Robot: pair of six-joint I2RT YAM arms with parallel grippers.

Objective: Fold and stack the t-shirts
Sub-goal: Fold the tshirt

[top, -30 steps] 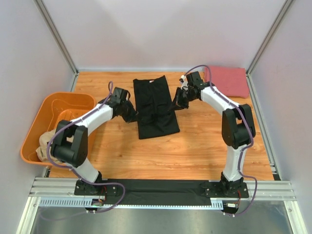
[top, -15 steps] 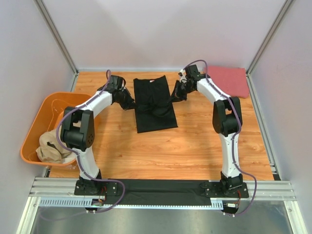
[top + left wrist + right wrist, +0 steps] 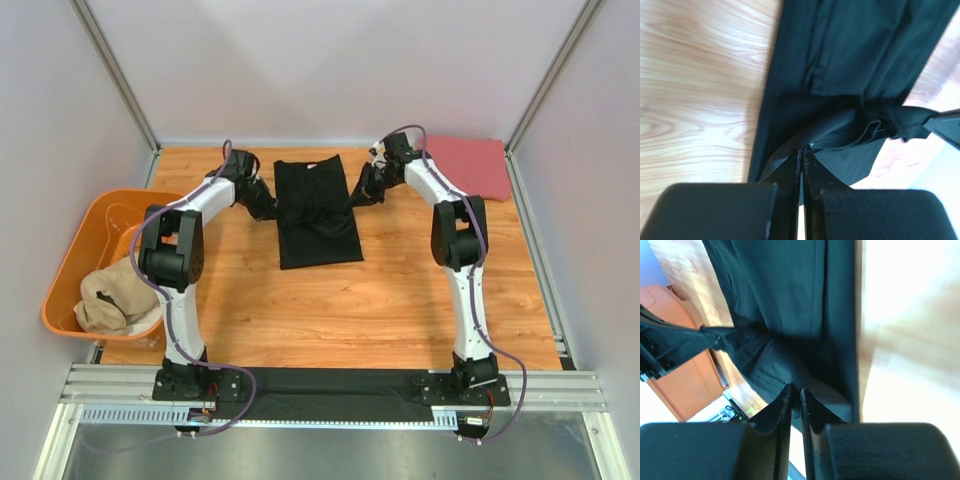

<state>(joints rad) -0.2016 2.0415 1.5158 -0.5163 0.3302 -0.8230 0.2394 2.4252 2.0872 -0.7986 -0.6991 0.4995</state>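
The robot's right gripper is pinching bunched cloth inward of the black t-shirt's side edge, so it should open and take the t-shirt's hem by its corner at that side edge [image 3: 844, 402].
The black t-shirt [image 3: 318, 225] lies narrow and lengthwise on the wooden table, its neck at the far side. My left gripper [image 3: 268, 210] is shut on its left edge, where the left wrist view shows the gripper [image 3: 802, 150] pinching a raised fold of black cloth [image 3: 850, 55]. My right gripper [image 3: 356, 197] is shut on its right edge, where the right wrist view shows the gripper [image 3: 795, 390] clamping the black cloth [image 3: 785, 295]. The cloth is bunched between the two grippers. A pinkish-red t-shirt [image 3: 466, 165] lies folded at the far right corner. A tan t-shirt [image 3: 108, 297] is crumpled in the tub.
An orange plastic tub [image 3: 82, 235] stands at the table's left edge, beside the left arm. Grey walls with metal posts close the back and both sides. A black strip and a metal rail run along the near edge.
Both grippers have moved toward the far side while holding the black shirt's edges. The shirt's near edge has drawn back with them, so it looks shorter.
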